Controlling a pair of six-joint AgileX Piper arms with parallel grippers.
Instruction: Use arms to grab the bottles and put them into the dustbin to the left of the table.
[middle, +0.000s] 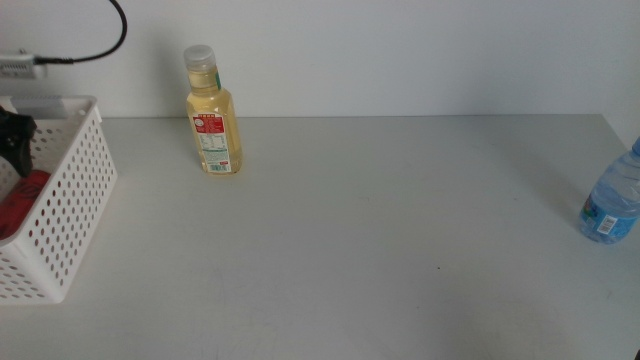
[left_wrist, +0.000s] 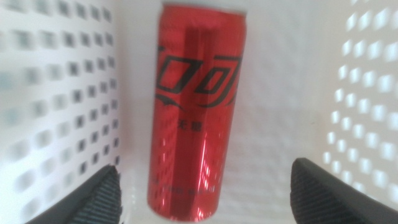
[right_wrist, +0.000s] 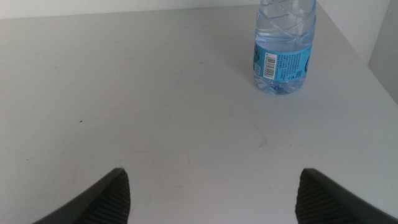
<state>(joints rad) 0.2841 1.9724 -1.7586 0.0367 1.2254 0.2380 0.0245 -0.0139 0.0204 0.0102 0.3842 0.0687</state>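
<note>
The left gripper should next move to the upper body (middle: 212, 126) of the yellow-liquid bottle and close there, around its red label.
The slim red soda can (left_wrist: 196, 118) lies on the floor of the white basket (middle: 70, 200), and shows through its rim as a red patch (middle: 25, 195). My left gripper (left_wrist: 205, 171) hangs open inside the basket, its jaws wide apart on either side of the can and not touching it. The yellow-liquid bottle (middle: 212, 120) with a white cap stands upright at the table's back left. The blue-labelled water bottle (middle: 612, 200) stands at the right edge; in the right wrist view this bottle (right_wrist: 283, 56) is ahead of my open right gripper (right_wrist: 212, 177), well apart from it.
The light-grey table (middle: 380, 230) stretches between the two bottles. The basket's perforated walls (left_wrist: 56, 93) close in on both sides of the left gripper. A black cable (middle: 110, 40) runs from the camera on my left gripper, in front of the back wall at the left.
</note>
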